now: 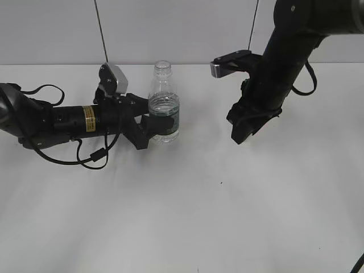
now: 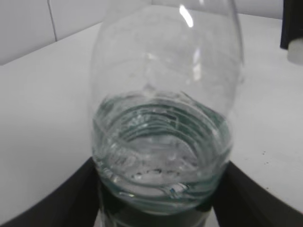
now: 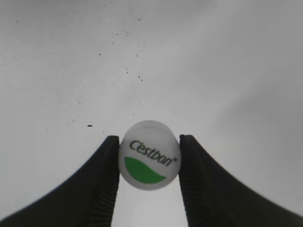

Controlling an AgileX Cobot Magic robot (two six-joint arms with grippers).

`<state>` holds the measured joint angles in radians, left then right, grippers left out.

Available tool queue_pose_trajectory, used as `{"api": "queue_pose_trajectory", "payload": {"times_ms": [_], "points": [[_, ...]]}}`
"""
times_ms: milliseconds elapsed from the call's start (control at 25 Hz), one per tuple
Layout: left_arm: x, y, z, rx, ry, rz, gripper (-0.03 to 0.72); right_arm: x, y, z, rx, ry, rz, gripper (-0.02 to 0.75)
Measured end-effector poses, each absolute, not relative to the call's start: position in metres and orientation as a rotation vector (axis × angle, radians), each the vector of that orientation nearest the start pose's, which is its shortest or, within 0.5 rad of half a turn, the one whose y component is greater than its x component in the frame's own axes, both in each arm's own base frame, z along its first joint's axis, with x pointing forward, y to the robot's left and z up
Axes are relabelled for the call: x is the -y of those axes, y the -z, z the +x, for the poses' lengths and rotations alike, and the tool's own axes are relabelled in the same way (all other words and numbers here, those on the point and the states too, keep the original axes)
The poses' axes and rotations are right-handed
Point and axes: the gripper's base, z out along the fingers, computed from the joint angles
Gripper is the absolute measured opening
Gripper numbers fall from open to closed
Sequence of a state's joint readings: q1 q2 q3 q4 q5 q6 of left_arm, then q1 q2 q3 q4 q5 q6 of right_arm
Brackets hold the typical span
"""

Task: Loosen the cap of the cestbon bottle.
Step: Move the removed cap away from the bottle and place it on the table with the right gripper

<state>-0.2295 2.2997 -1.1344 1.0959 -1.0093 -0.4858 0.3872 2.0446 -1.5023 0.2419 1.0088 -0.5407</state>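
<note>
My right gripper will let go of the white cap on the white table (image 1: 234, 161) (image 3: 154, 105) just behind the small dark speck.
The clear cestbon bottle (image 1: 163, 102) stands upright on the white table with its neck bare and open. My left gripper (image 1: 160, 126) is shut on its dark green label band; in the left wrist view the bottle (image 2: 163, 142) fills the frame between the black fingers (image 2: 156, 208). My right gripper (image 1: 240, 132) hangs to the right of the bottle, apart from it, above the table. In the right wrist view it (image 3: 149, 161) is shut on the white cap (image 3: 149, 154), whose green leaf mark and "Cestbon" print face the camera.
The white table (image 1: 187, 216) spreads in front of both arms. A white panelled wall (image 1: 182, 28) stands behind. A black cable (image 1: 85, 159) loops below the left arm.
</note>
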Motion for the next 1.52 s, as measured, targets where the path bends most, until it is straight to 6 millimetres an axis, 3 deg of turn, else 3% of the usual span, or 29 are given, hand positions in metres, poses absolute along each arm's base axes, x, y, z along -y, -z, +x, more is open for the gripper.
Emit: {"api": "queue_pose_trajectory", "payload": {"times_ms": [240, 480, 920, 1160, 1520], "points": [[0.155, -0.071, 0.385, -1.657, 0.787, 1.004, 0.421, -0.173, -0.144, 0.358, -2.721, -0.276, -1.185, 0.296], [0.153, -0.071, 0.385, -1.658, 0.785, 1.000, 0.421, -0.177, -0.127, 0.357, -2.716, -0.260, -1.198, 0.296], [0.147, -0.072, 0.386, -1.735, 0.871, 0.941, 0.420, -0.177, -0.125, 0.359, -2.679, -0.240, -1.233, 0.296], [0.148, -0.072, 0.372, -1.744, 0.953, 1.036, 0.420, -0.176, -0.125, 0.360, -2.668, -0.231, -1.237, 0.296], [0.143, -0.064, 0.335, -1.680, 0.949, 1.095, 0.419, -0.177, -0.125, 0.360, -2.659, -0.227, -1.244, 0.296]]}}
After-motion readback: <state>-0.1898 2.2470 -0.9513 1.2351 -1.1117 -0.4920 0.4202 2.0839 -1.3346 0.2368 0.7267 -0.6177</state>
